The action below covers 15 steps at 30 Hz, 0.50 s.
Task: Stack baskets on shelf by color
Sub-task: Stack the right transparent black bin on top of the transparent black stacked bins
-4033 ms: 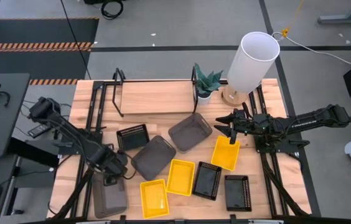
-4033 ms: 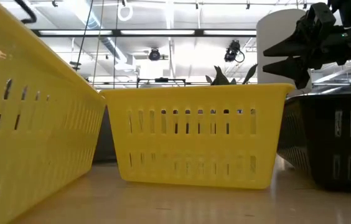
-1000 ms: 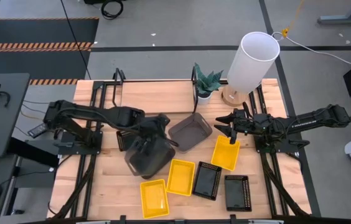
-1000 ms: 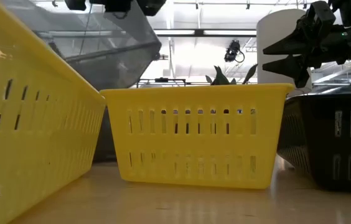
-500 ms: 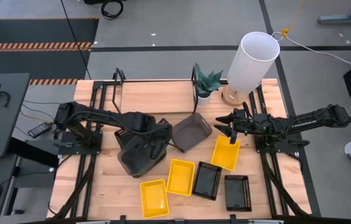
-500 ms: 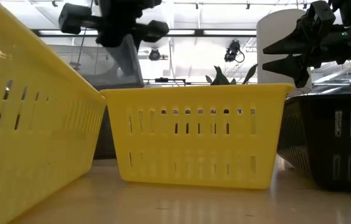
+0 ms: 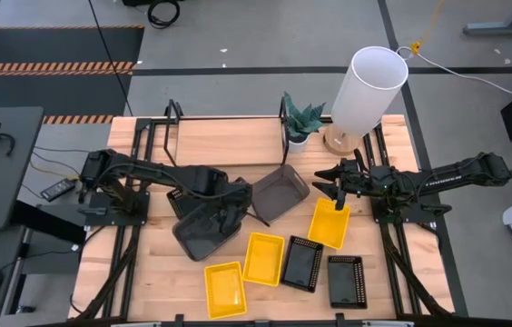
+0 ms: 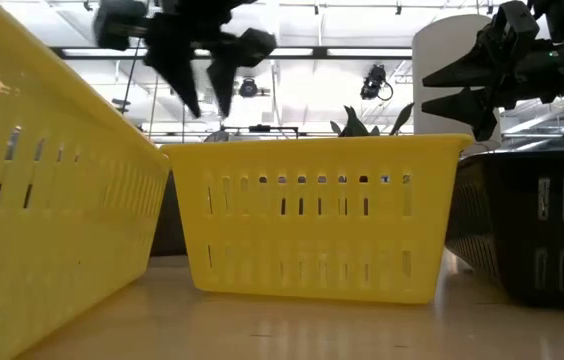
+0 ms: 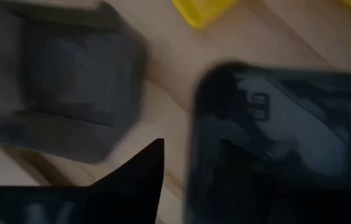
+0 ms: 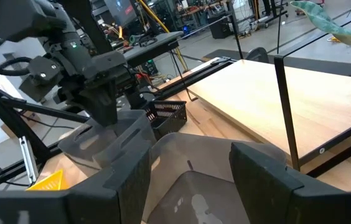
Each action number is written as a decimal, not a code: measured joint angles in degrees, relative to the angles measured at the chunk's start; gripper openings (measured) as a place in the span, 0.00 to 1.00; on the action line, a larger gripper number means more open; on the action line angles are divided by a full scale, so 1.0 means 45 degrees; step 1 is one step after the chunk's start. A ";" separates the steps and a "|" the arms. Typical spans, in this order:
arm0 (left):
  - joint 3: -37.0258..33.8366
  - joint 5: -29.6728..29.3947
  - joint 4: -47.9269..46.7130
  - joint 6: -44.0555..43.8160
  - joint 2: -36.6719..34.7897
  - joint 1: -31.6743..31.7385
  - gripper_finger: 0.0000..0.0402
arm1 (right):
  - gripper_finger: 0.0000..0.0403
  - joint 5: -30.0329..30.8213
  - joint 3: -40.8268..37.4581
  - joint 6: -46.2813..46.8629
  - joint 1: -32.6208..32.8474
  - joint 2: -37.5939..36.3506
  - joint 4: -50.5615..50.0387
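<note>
Next, I need to move my left gripper to the grey basket by the shelf and grab [image 7: 258, 206] [image 9: 126, 121] that basket's edge that faces the two skewed grey baskets.
My left gripper [image 7: 226, 209] [image 8: 200, 95] hangs open and empty, fingers pointing down, just above a grey basket [image 7: 203, 230] [image 9: 70, 93] that lies skewed on a second grey one. A third grey basket [image 7: 279, 192] [image 10: 194, 180] rests on the table by the shelf's near edge. My right gripper [image 7: 338, 186] [image 8: 467, 90] hovers open between that basket and a yellow basket [image 7: 329, 223]. Two more yellow baskets [image 7: 263, 258] [image 7: 224, 289] and two black ones [image 7: 301, 264] [image 7: 347, 281] lie near the front. Another black basket [image 10: 166, 111] sits behind the left arm. The shelf [image 7: 229, 142] is bare.
A potted plant [image 7: 301, 123] and a white cylinder lamp [image 7: 365, 91] stand at the table's far right, beside the shelf's black wire end frame [image 7: 285, 136]. Bare wood shows at the table's near-left corner [image 7: 138, 282]. In the low view yellow baskets [image 8: 312, 215] fill the front.
My left gripper carried the tilted grey basket from the table's near-left, lowered it onto the other grey basket, then opened and let go. The basket now lies on that stack, and the gripper's fingers hang spread and empty above it. The right arm has kept still.
</note>
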 joint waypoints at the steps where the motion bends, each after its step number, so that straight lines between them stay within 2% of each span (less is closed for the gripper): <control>1: 0.0000 -0.0096 0.0364 -0.0175 0.0000 0.0004 0.41 | 0.55 0.0001 -0.0005 0.0000 -0.0004 0.0000 0.0000; 7: 0.0010 -0.0413 0.2736 -0.2066 0.0150 0.0291 0.41 | 0.55 0.0004 0.0000 0.0000 -0.0005 0.0000 0.0000; 15: -0.0005 -0.0413 0.3615 -0.2827 0.0894 0.0743 0.40 | 0.55 -0.0011 -0.0005 0.0000 0.0000 0.0020 0.0132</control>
